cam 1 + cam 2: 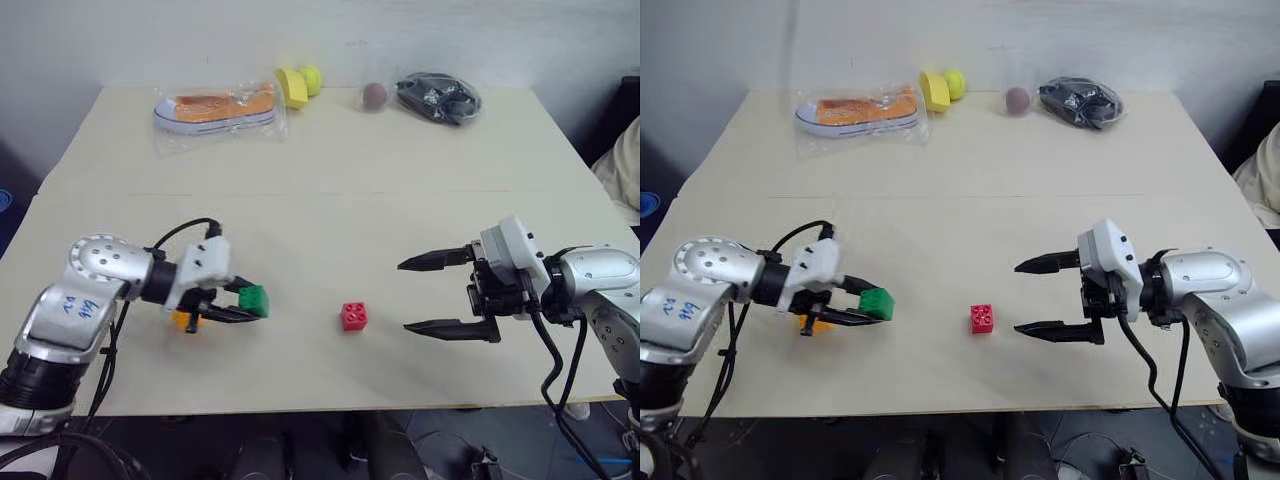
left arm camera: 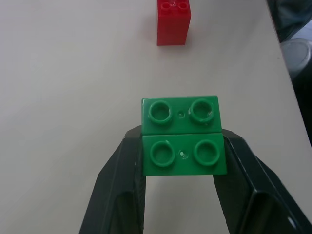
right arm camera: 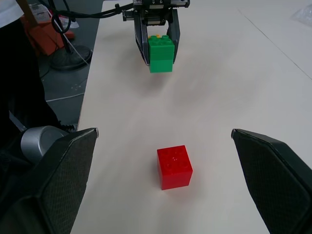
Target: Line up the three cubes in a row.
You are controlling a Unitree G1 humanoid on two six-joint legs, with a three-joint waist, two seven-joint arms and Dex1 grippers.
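My left gripper has a spot to release at. It will let go of the green cube on the table (image 1: 289, 324) (image 2: 174, 106) between the orange-yellow cube and the red cube.
The green cube (image 1: 254, 300) is pinched between the black fingers of my left gripper (image 1: 243, 303), which is shut on it near the table's front left; it seems to hang just above the surface. In the left wrist view, the green cube (image 2: 183, 136) shows its studs facing up. The orange-yellow cube (image 1: 185, 320) lies on the table behind and under that gripper, partly hidden. The red cube (image 1: 353, 316) sits alone at the front middle. My right gripper (image 1: 403, 296) stands open to the right of the red cube, pointing at it, with nothing between its fingers (image 3: 63, 175).
Along the far edge lie a shoe in a clear bag (image 1: 215, 108), a yellow block, a yellow-green ball (image 1: 298, 85), a dark reddish ball (image 1: 374, 95) and a bag of black parts (image 1: 438, 97). The table's front edge (image 1: 330, 408) runs close below the cubes.
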